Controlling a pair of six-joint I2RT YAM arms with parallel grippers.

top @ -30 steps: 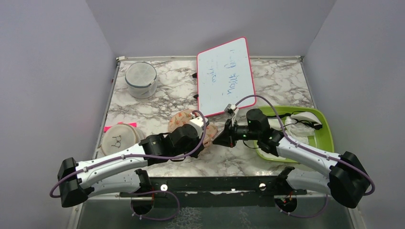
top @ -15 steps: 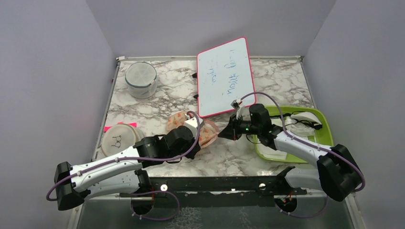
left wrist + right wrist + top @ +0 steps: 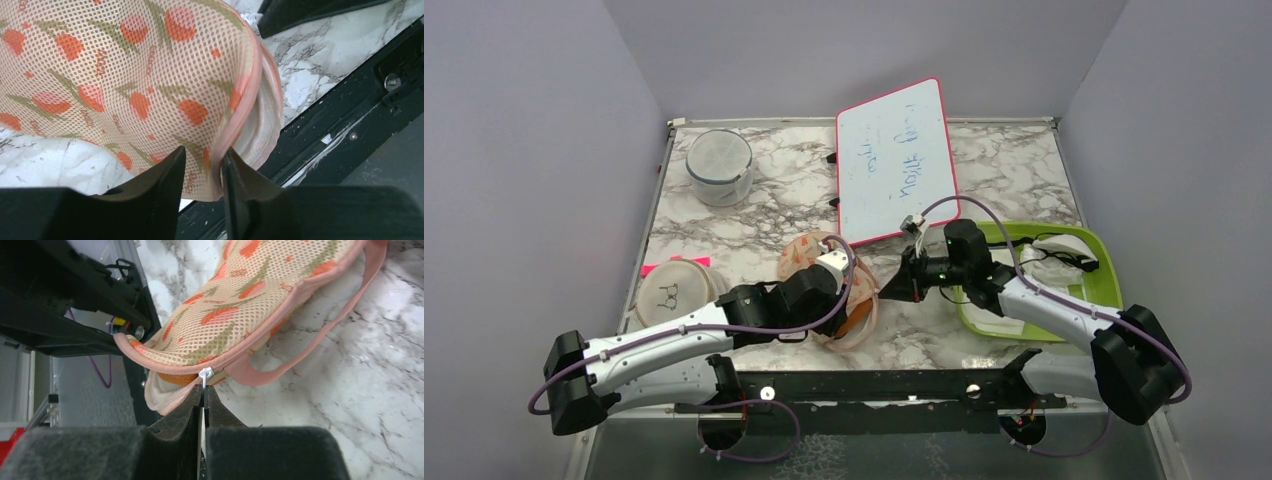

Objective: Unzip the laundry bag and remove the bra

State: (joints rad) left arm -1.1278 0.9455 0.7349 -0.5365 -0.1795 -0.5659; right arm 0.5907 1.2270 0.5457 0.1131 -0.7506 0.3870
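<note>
The zip edge bows from my left gripper to the white zip pull, so I should grip the zip edge nearer the zip pull [image 3: 240,111] with my left gripper before I unzip further.
The peach-pink laundry bag [image 3: 856,292] with orange-red and green motifs lies on the marble near the front middle, partly under my left wrist. My left gripper [image 3: 202,159] is opening at the bag's [image 3: 125,85] zip edge. My right gripper [image 3: 204,390] is shut on the white zip pull [image 3: 205,374] at the bag's [image 3: 260,285] rim. The zip is partly open there, and a strip of the rust-orange bra [image 3: 180,378] shows in the gap. In the top view the bra [image 3: 856,322] peeks out at the bag's near edge. The right gripper [image 3: 894,288] is at the bag's right end.
A whiteboard [image 3: 894,160] lies at the back middle. A round white mesh cylinder [image 3: 719,165] stands back left, a round white disc pouch [image 3: 671,290] lies at the left. A green tray [image 3: 1104,275] with white garments is at the right. The black frame rail [image 3: 874,385] runs along the near edge.
The right gripper has stayed shut on the zip pull at the bag's right end, and the bag has opened wider. A pink loop and orange fabric now show at its near edge.
</note>
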